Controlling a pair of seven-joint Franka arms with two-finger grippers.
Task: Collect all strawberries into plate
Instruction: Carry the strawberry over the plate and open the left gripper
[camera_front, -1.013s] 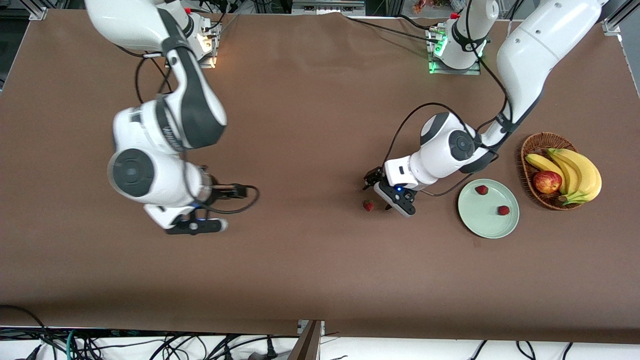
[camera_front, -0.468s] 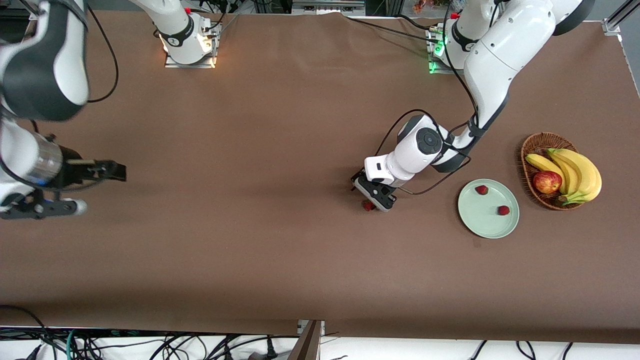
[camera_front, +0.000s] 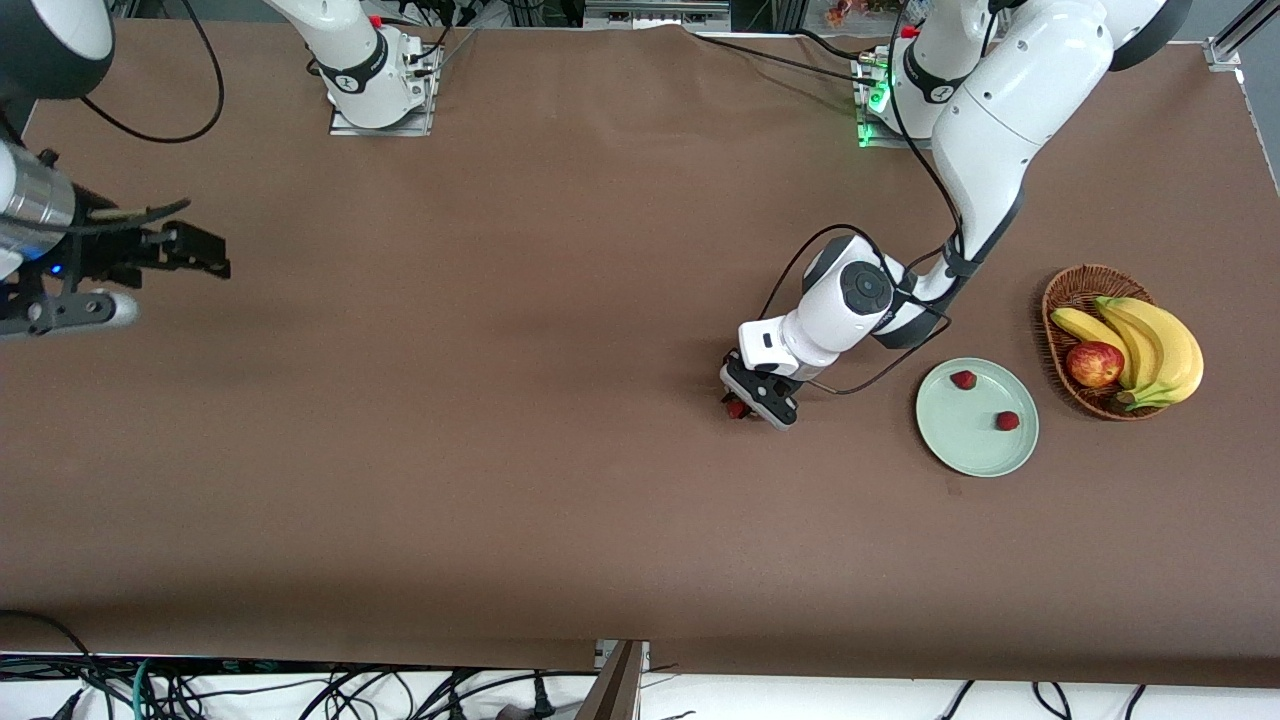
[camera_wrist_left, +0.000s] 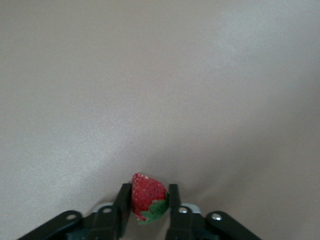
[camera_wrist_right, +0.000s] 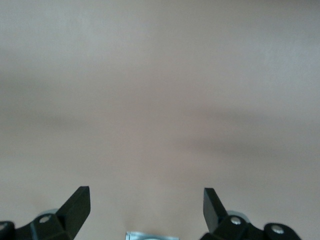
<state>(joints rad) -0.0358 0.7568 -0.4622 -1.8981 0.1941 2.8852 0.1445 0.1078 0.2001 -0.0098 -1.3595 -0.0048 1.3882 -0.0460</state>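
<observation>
The robot's left gripper will release the strawberry on the bare side of the mint-green plate (camera_front: 943, 431), away from the wicker basket.
Two strawberries (camera_front: 963, 379) (camera_front: 1007, 421) lie on the pale mint-green plate (camera_front: 965, 445) near the left arm's end of the table. The third strawberry (camera_front: 735, 409), red with a green top, sits on the brown table beside the plate, toward the table's middle. My left gripper (camera_front: 741, 404) is down over it. In the left wrist view its two black fingers (camera_wrist_left: 123, 197) press both sides of the strawberry (camera_wrist_left: 147, 192), so the left gripper (camera_wrist_left: 148, 196) is shut on it. My right gripper (camera_front: 205, 253) waits open and empty at the right arm's end, and shows open in the right wrist view (camera_wrist_right: 146, 199).
A brown wicker basket (camera_front: 1066, 285) holding bananas (camera_front: 1160, 340) and a red apple (camera_front: 1094, 363) stands beside the plate at the left arm's end. The left arm's black cable (camera_front: 870, 372) loops close to the plate's rim.
The right arm has swung away to its end of the table. The left gripper has moved over the loose strawberry and come down around it.
</observation>
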